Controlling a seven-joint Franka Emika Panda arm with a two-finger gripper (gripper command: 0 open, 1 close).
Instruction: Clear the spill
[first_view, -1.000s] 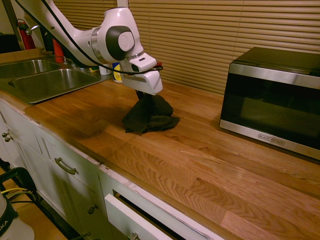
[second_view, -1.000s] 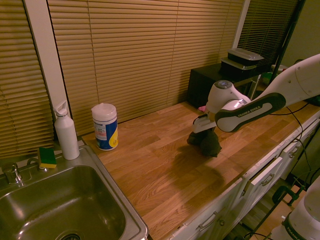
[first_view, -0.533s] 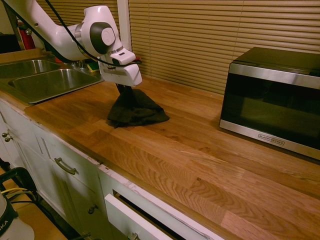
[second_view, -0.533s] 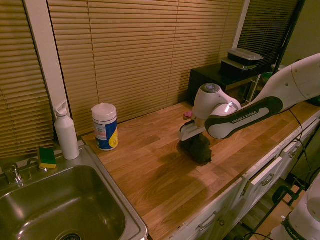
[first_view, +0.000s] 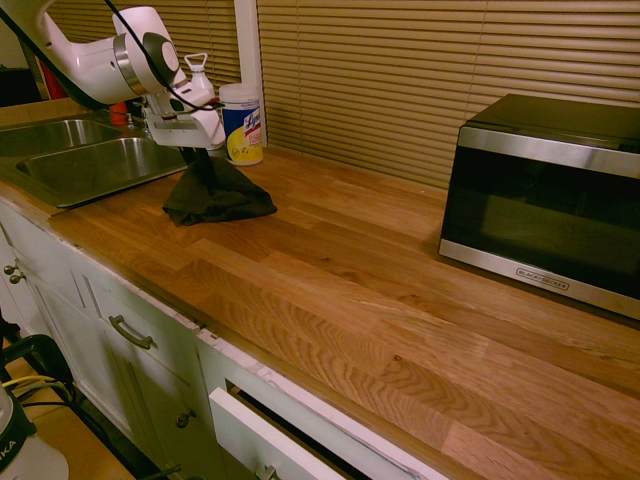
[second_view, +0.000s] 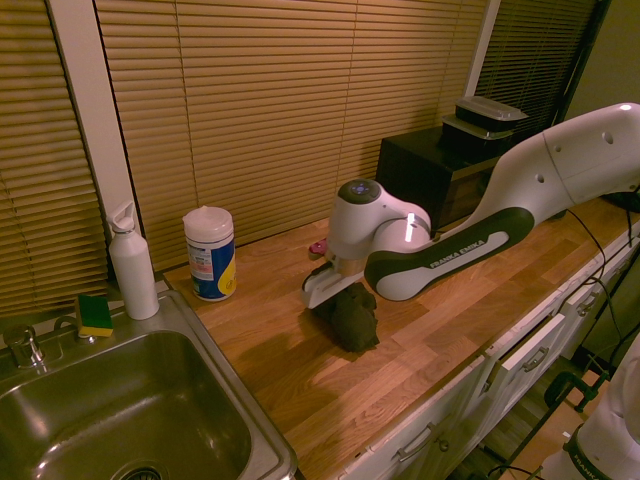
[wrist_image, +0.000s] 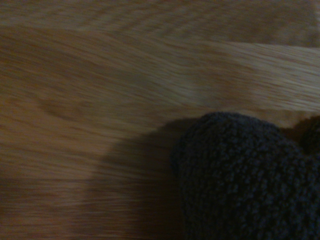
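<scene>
Next, my gripper releases the dark cloth on the wooden counter (first_view: 201, 190) beside the steel sink.
My gripper (first_view: 196, 153) is shut on the top of a dark brown-black cloth (first_view: 216, 196), which drapes down onto the wooden counter (first_view: 380, 290) close to the sink. From the other side the cloth (second_view: 352, 316) hangs under the gripper (second_view: 335, 291), its lower part resting on the wood. The knitted cloth (wrist_image: 240, 180) fills the lower right of the wrist view above bare wood. The spill shows in none of the views; whether the cloth covers it I cannot tell.
A steel sink (first_view: 90, 165) lies just past the cloth. A wipes canister (first_view: 242, 122) stands right behind the gripper, with a white bottle (second_view: 132, 262) and sponge (second_view: 95, 313) beside it. A microwave (first_view: 545, 195) stands at the counter's far end.
The gripper has dragged the cloth along the counter from near the middle toward the sink, staying shut on it throughout.
</scene>
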